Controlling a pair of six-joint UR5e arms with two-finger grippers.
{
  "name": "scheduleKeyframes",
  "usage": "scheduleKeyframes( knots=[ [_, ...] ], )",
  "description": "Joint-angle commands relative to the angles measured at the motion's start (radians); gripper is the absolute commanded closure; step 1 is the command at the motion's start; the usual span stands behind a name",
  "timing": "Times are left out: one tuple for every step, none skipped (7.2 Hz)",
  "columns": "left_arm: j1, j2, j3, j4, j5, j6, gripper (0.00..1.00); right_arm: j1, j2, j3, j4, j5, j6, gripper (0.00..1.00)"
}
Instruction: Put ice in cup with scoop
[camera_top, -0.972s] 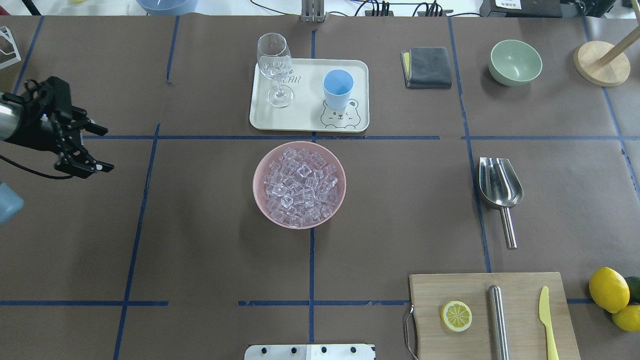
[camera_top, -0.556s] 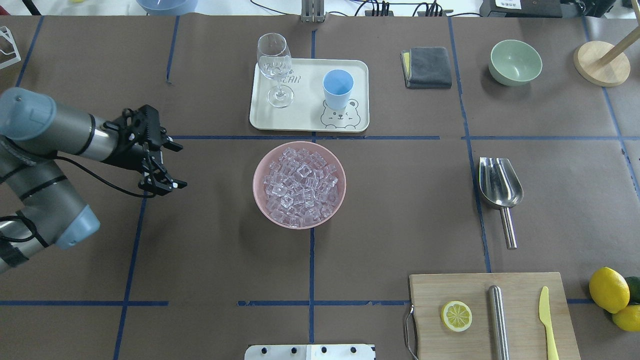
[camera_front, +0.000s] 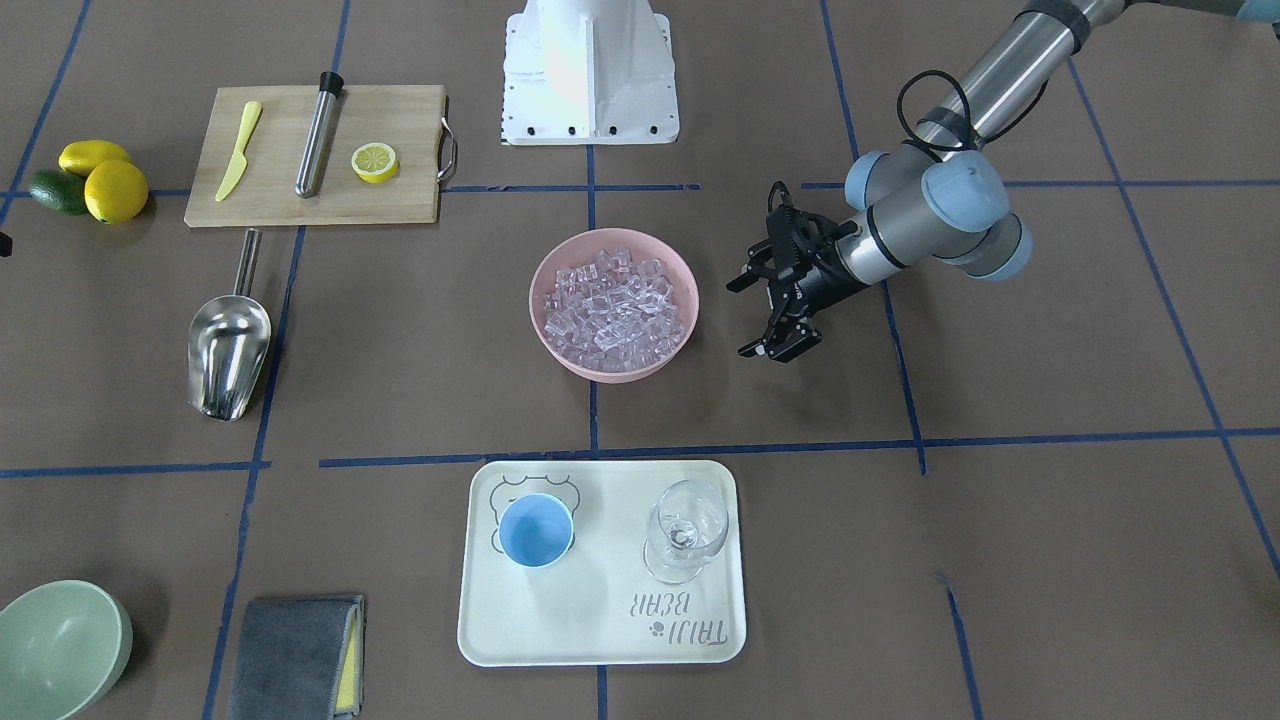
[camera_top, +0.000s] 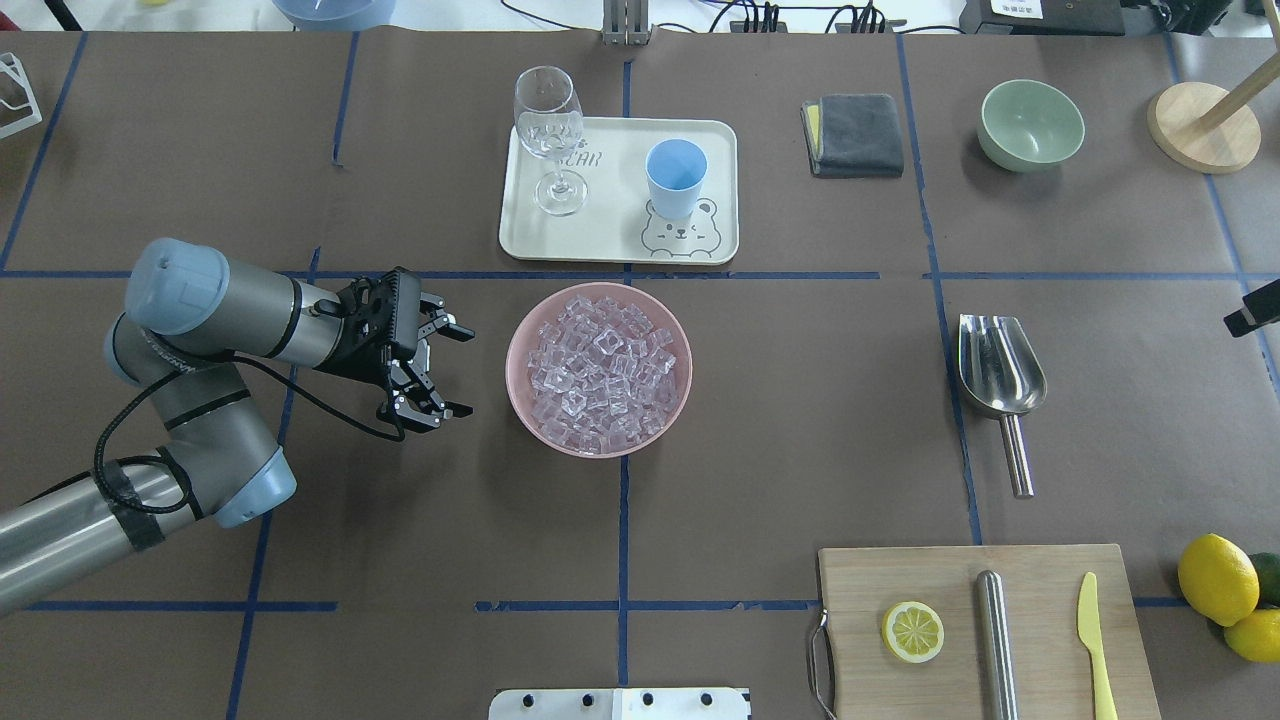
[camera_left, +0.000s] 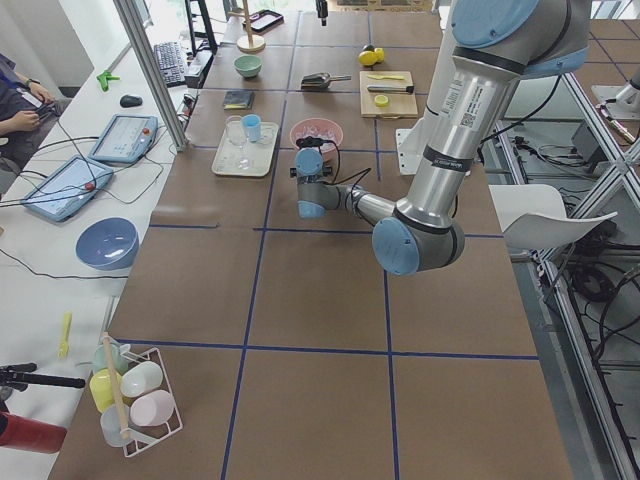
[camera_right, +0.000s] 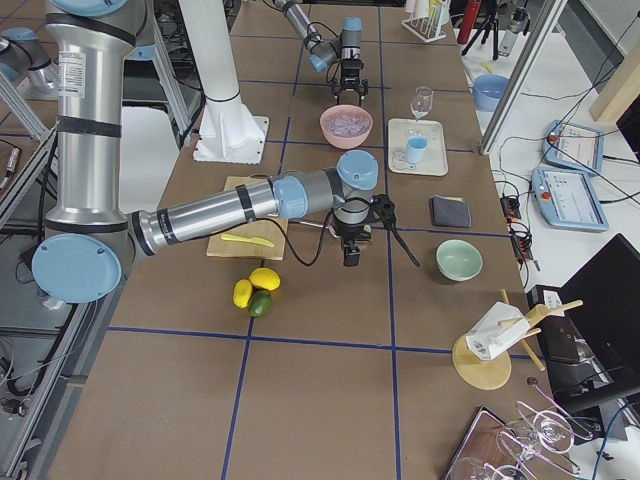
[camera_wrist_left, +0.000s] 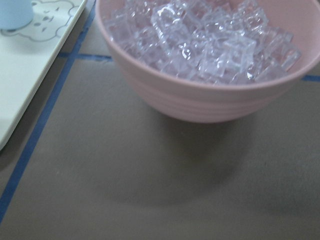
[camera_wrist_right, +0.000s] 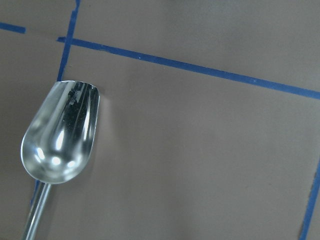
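The steel scoop is next for my right gripper, which should move to it and close on its handle's end (camera_front: 252, 242), near the cutting board.
The ice (camera_top: 600, 370) is a heap of clear cubes filling a pink bowl (camera_top: 512, 372) at the table's middle; it also shows in the left wrist view (camera_wrist_left: 210, 45). The light-blue cup (camera_top: 676, 178) stands empty and upright on a cream tray (camera_top: 610, 240) behind the bowl. The steel scoop (camera_top: 1000, 375) lies flat at the right, handle toward me, and shows at the left of the right wrist view (camera_wrist_right: 60, 135). My left gripper (camera_top: 465, 372) is open and empty, just left of the bowl. Only a tip of my right gripper (camera_top: 1252, 317) shows at the right edge, right of the scoop.
A stemmed glass (camera_top: 548, 125) shares the tray. A grey cloth (camera_top: 855, 135), green bowl (camera_top: 1032, 124) and wooden stand (camera_top: 1200, 125) sit at the back right. A cutting board (camera_top: 860, 660) with lemon half, steel cylinder and yellow knife is at the front right, lemons (camera_top: 1218, 578) beside it.
My left arm has swept right across the table, from the far left edge to just beside the pink bowl. A tip of my right gripper has come in at the right edge.
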Motion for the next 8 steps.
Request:
scheduleKeyframes(
  knots=[
    [0.006, -0.014, 0.003, -0.006, 0.007, -0.001, 0.00, -0.141, -0.016, 0.003, 0.208, -0.082, 0.298, 0.00],
    [0.006, -0.018, 0.003, -0.006, 0.007, -0.004, 0.00, -0.190, -0.017, 0.003, 0.242, -0.094, 0.391, 0.00],
    [0.006, -0.020, 0.003, -0.006, 0.014, -0.007, 0.00, -0.238, -0.027, 0.004, 0.299, -0.098, 0.489, 0.00],
    [0.006, -0.021, 0.003, -0.006, 0.014, -0.010, 0.00, -0.305, -0.067, 0.004, 0.409, -0.148, 0.604, 0.00],
    [0.006, -0.021, 0.003, -0.006, 0.014, -0.010, 0.00, -0.368, -0.084, 0.006, 0.484, -0.189, 0.713, 0.00],
    [0.006, -0.021, 0.003, -0.006, 0.014, -0.010, 0.00, -0.452, -0.084, 0.035, 0.487, -0.249, 0.775, 0.00],
    [0.006, -0.020, 0.003, -0.006, 0.014, -0.010, 0.00, -0.543, -0.084, 0.050, 0.482, -0.341, 0.816, 0.00],
    [0.006, -0.020, 0.003, -0.006, 0.014, -0.010, 0.00, -0.597, -0.084, 0.047, 0.476, -0.389, 0.821, 0.00]
  ],
)
